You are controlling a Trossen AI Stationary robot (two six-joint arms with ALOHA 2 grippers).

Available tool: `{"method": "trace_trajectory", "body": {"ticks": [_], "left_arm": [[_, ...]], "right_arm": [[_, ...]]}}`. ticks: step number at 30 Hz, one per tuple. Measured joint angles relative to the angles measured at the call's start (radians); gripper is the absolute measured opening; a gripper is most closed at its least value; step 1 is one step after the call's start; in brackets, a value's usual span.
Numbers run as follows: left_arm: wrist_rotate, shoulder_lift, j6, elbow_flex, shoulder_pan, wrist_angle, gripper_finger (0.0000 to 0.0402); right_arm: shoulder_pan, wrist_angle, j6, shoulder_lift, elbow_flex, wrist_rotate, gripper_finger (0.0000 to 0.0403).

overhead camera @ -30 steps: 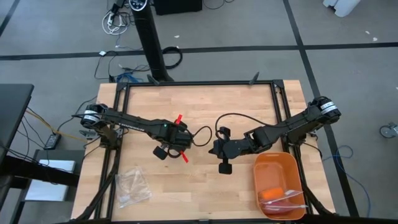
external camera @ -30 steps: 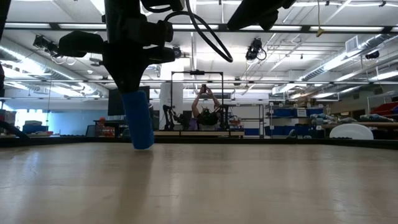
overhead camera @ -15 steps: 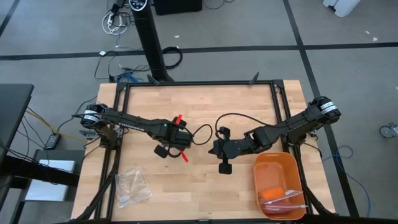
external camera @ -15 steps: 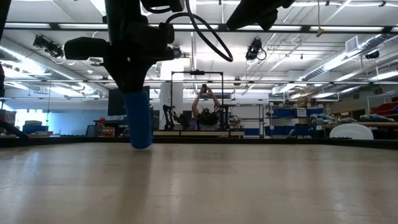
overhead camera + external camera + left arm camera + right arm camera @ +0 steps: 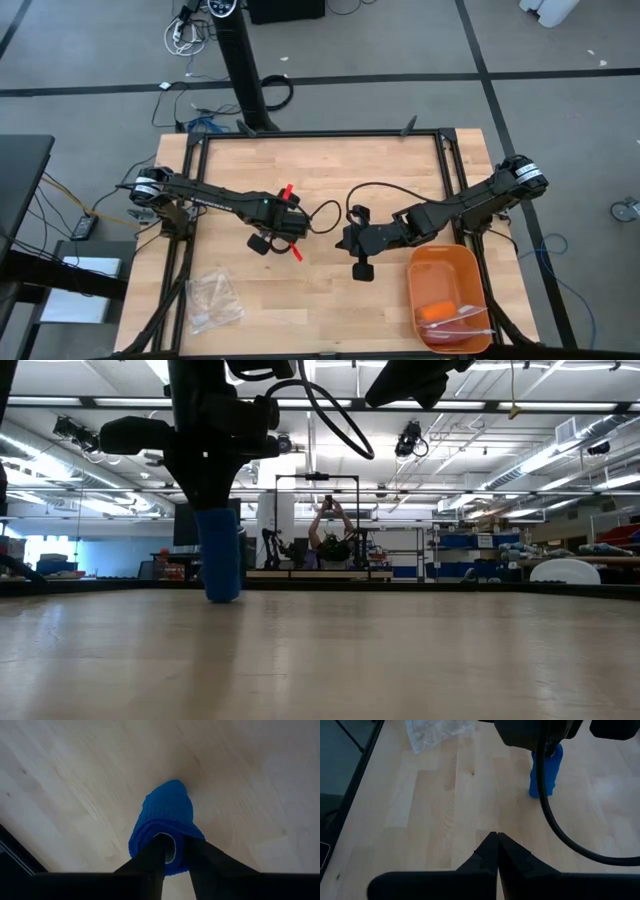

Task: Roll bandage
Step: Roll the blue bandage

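The bandage stands upright on its lower end; my left gripper needs to pinch the bandage's top rim (image 5: 180, 838) by the hollow, tilt it and lay it flat.
The bandage (image 5: 221, 555) is a bright blue roll, upright under my left gripper (image 5: 175, 845) near the table's middle. Its lower end (image 5: 222, 597) is down at the table top. The right wrist view shows the bandage (image 5: 546, 770) below the left arm's dark hand. From above, the left gripper (image 5: 280, 228) hides it. My right gripper (image 5: 496, 837) is shut with nothing in it and hovers over bare wood to the right of the roll, also seen from above as the right gripper (image 5: 347, 240). My left gripper comes at the bandage from above, pointing steeply down, its fingertips (image 5: 160, 845) at the roll's top end (image 5: 150, 827) by the hollow middle. Whether both tips are inside the hollow or one is outside, I cannot tell. The roll stands upright below the fingers.
A clear crinkly plastic bag (image 5: 215, 298) lies near the front left corner. An orange tray (image 5: 440, 262) with a small orange thing in it stands at the front right. Bare wood lies between the arms and the near edge. A person (image 5: 330, 535) stands far behind the table.
The bandage roll slanted a little under my left gripper a second ago. It now stands straight, and its lower end has shifted slightly along the table. Both arms have stayed where they were.
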Motion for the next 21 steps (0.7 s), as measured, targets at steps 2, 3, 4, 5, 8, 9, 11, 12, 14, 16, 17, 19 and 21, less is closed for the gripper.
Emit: {"method": "trace_trajectory", "body": {"ticks": [2, 3, 4, 5, 8, 9, 11, 12, 14, 16, 17, 19, 21], "left_arm": [[-0.001, 0.0, 0.0, 0.0, 0.0, 0.0, 0.0069], [-0.002, 0.0, 0.0, 0.0, 0.0, 0.0, 0.006], [-0.003, 0.0, 0.0, 0.0, 0.0, -0.001, 0.005], [-0.003, 0.0, 0.0, 0.0, 0.0, -0.003, 0.0038], [-0.007, 0.0, 0.0, 0.0, 0.0, -0.017, 0.0013], [-0.018, 0.0, -0.005, 0.0, 0.0, -0.018, 0.0012], [-0.048, 0.0, -0.02, 0.001, 0.0, -0.017, 0.002], [-0.06, 0.0, -0.022, 0.005, 0.0, -0.026, 0.003], [-0.073, 0.0, -0.023, 0.019, 0.0, -0.037, 0.0055], [-0.073, 0.0, -0.023, 0.036, 0.0, -0.039, 0.008], [-0.069, 0.0, -0.022, 0.048, 0.0, -0.047, 0.009], [-0.066, 0.0, -0.023, 0.071, 0.0, -0.05, 0.0107], [-0.065, -0.001, -0.023, 0.089, 0.0, -0.049, 0.0117]], "right_arm": [[0.0, 0.0, 0.0, 0.0, 0.0, 0.0, 0.0004], [0.0, 0.0, -0.001, 0.0, 0.0, 0.0, 0.0004], [0.0, 0.0, -0.002, 0.0, 0.0, 0.0, 0.0004], [0.0, 0.0, -0.006, 0.0, 0.0, 0.0, 0.0004], [0.0, 0.0, -0.01, 0.0, 0.0, 0.0, 0.0004], [0.0, -0.001, -0.01, 0.0, 0.0, 0.0, 0.0005], [0.0, -0.001, -0.01, 0.0, 0.0, -0.005, 0.0006], [0.0, -0.001, -0.01, 0.0, 0.0, -0.017, 0.0006], [0.0, -0.001, -0.01, 0.0, 0.0, -0.024, 0.0005], [0.0, -0.001, -0.01, 0.0, 0.0, -0.026, 0.0005], [0.0, -0.001, -0.01, 0.0, 0.0, -0.026, 0.0005], [0.0, -0.001, -0.009, 0.0, 0.0, -0.027, 0.0006], [0.0, -0.001, -0.009, 0.0, 0.0, -0.027, 0.0008]]}}
